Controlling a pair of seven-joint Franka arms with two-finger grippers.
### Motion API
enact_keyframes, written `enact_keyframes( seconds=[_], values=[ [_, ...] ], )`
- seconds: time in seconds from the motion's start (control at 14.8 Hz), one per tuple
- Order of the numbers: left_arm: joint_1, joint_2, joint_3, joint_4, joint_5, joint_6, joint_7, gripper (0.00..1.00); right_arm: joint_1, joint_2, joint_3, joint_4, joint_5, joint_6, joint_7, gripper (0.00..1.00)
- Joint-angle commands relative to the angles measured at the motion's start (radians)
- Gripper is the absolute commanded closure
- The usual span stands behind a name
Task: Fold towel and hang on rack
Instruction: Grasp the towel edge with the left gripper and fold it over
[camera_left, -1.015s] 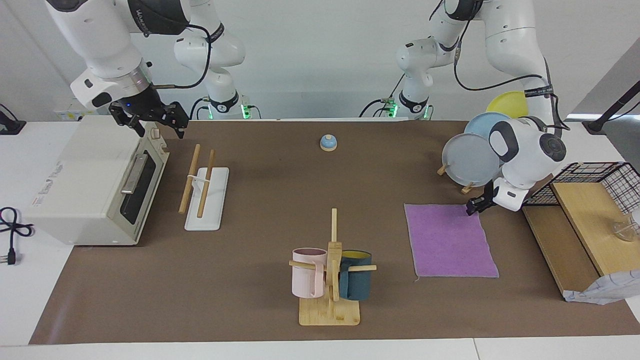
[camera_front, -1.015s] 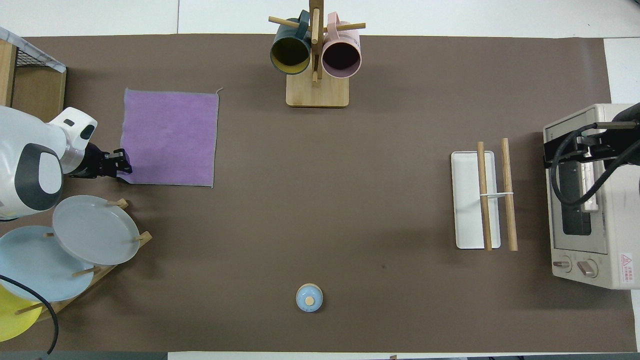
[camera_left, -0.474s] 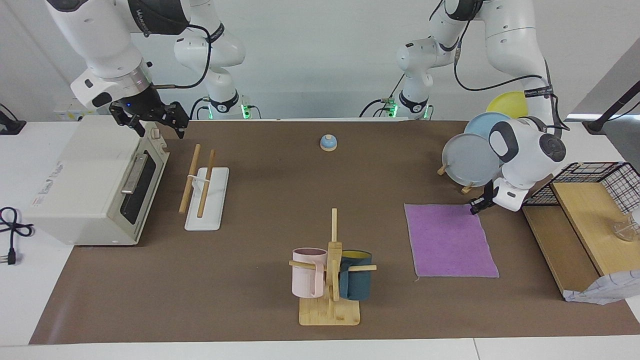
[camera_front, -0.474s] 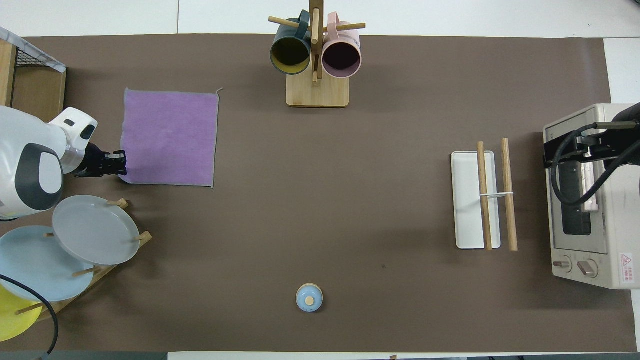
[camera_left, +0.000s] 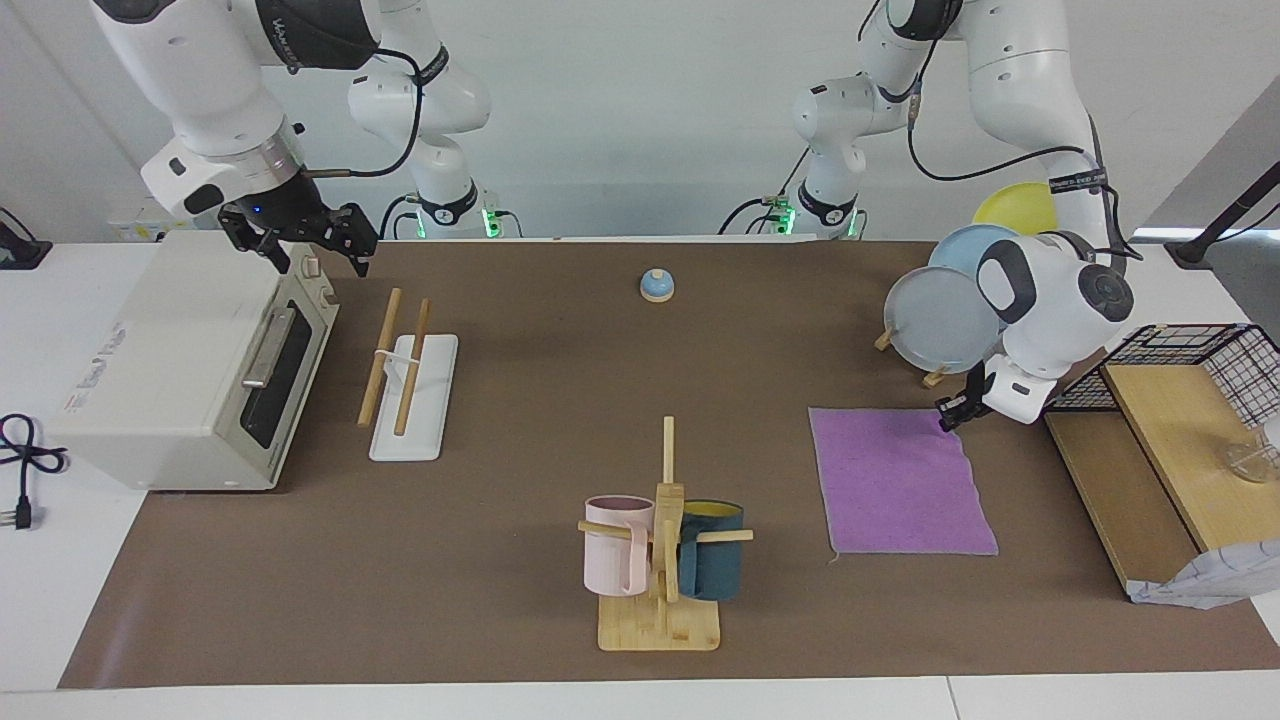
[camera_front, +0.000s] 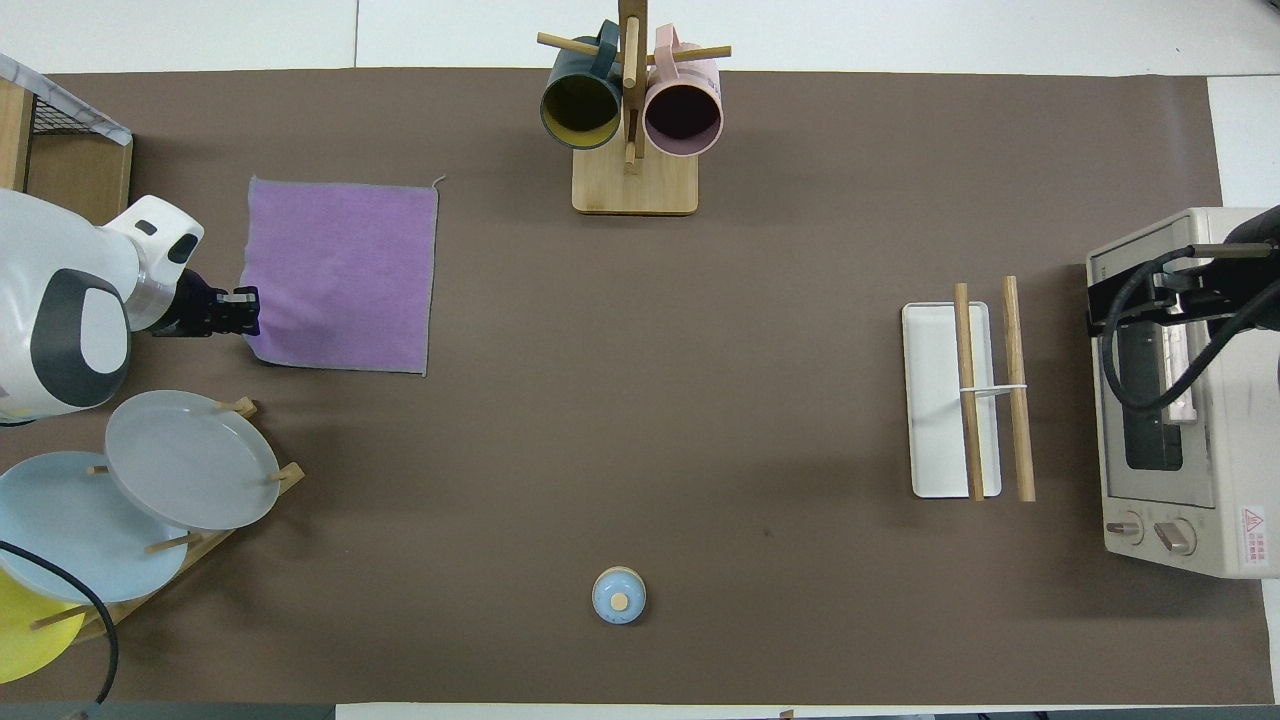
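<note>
Next, I release the purple towel's raised corner with my left gripper on the towel's corner (camera_front: 421, 376) nearest the blue bell.
The purple towel (camera_left: 900, 485) lies flat on the brown mat toward the left arm's end of the table; it also shows in the overhead view (camera_front: 340, 270). My left gripper (camera_left: 948, 412) is low at the towel's corner nearest the plate stand and is shut on it, and that corner is raised slightly; the gripper also shows in the overhead view (camera_front: 243, 310). The rack (camera_left: 400, 365), two wooden rods on a white base, stands in front of the toaster oven (camera_left: 190, 360) and shows from overhead too (camera_front: 965, 400). My right gripper (camera_left: 318, 260) waits open above the oven's top edge.
A wooden peg stand with pink and teal mugs (camera_left: 660, 540) stands at the mat's edge farthest from the robots. A stand with round plates (camera_left: 940, 320) is close to the left gripper. A wooden shelf with a wire basket (camera_left: 1180, 400) is beside the towel. A small blue bell (camera_left: 656, 286) sits near the robots.
My left gripper has drawn back slightly at the towel's corner and risen a little, and the corner has lifted and pulled in. The right arm has not moved.
</note>
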Motion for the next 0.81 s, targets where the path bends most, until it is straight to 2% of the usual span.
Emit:
enact_keyframes(
  seconds=[0.0,0.14,0.34,0.54,0.74],
  values=[
    [-0.106,-0.028,0.003,0.082,0.106,-0.121,0.014,1.00,-0.007,-0.015,0.000,-0.012,0.014,-0.008,-0.020,0.00],
    [-0.253,-0.039,0.003,0.068,0.261,-0.111,0.009,1.00,-0.007,-0.015,0.000,-0.012,0.014,-0.008,-0.020,0.00],
    [-0.395,-0.036,0.003,0.004,0.374,-0.097,0.005,1.00,-0.007,-0.015,0.000,-0.012,0.014,-0.008,-0.020,0.00],
    [-0.421,-0.024,0.003,-0.080,0.382,0.003,-0.067,1.00,-0.007,-0.015,0.000,-0.012,0.014,-0.008,-0.020,0.00],
    [-0.414,-0.024,0.000,-0.087,0.378,0.006,-0.086,1.00,-0.007,-0.015,0.000,-0.012,0.014,-0.008,-0.020,0.00]
  ],
)
